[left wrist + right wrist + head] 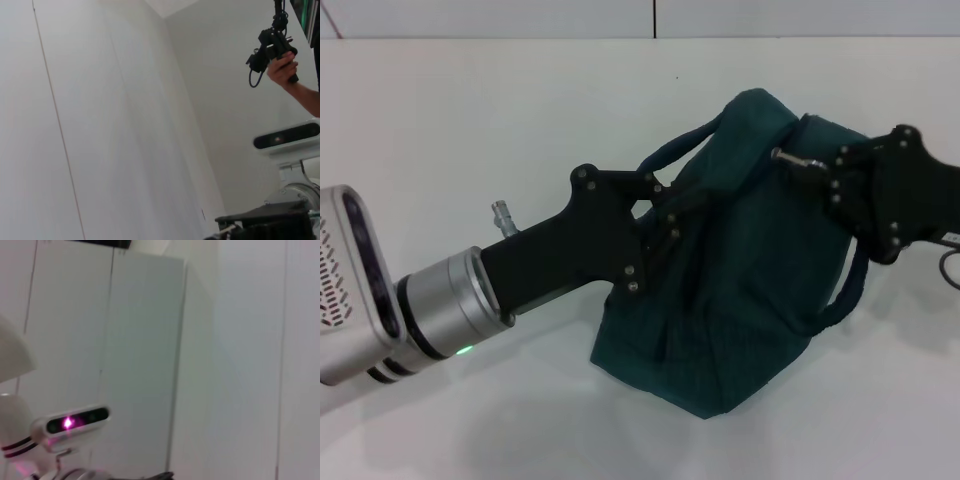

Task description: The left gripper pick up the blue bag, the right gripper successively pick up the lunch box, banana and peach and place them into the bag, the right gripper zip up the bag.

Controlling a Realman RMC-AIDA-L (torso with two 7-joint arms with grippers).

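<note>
The blue bag slumps with the left gripper on its side, so next the right gripper pulls the bag upright before the left gripper takes its top corner (756,104).
The blue bag (750,290) lies slumped on the white table (470,120) in the head view. My left gripper (665,212) is shut on the bag's left upper edge, beside one carry strap (675,148). My right gripper (828,168) is at the bag's top right, shut on the metal zipper pull (792,157). The lunch box, banana and peach do not show in any view. Neither wrist view shows the bag or its own fingers.
The bag's second strap (850,290) hangs under my right gripper. The left wrist view shows a wall, a person's hand holding a black device (280,55), and the right arm's wrist camera (286,137). The right wrist view shows wall panels and the left arm's wrist camera (75,422).
</note>
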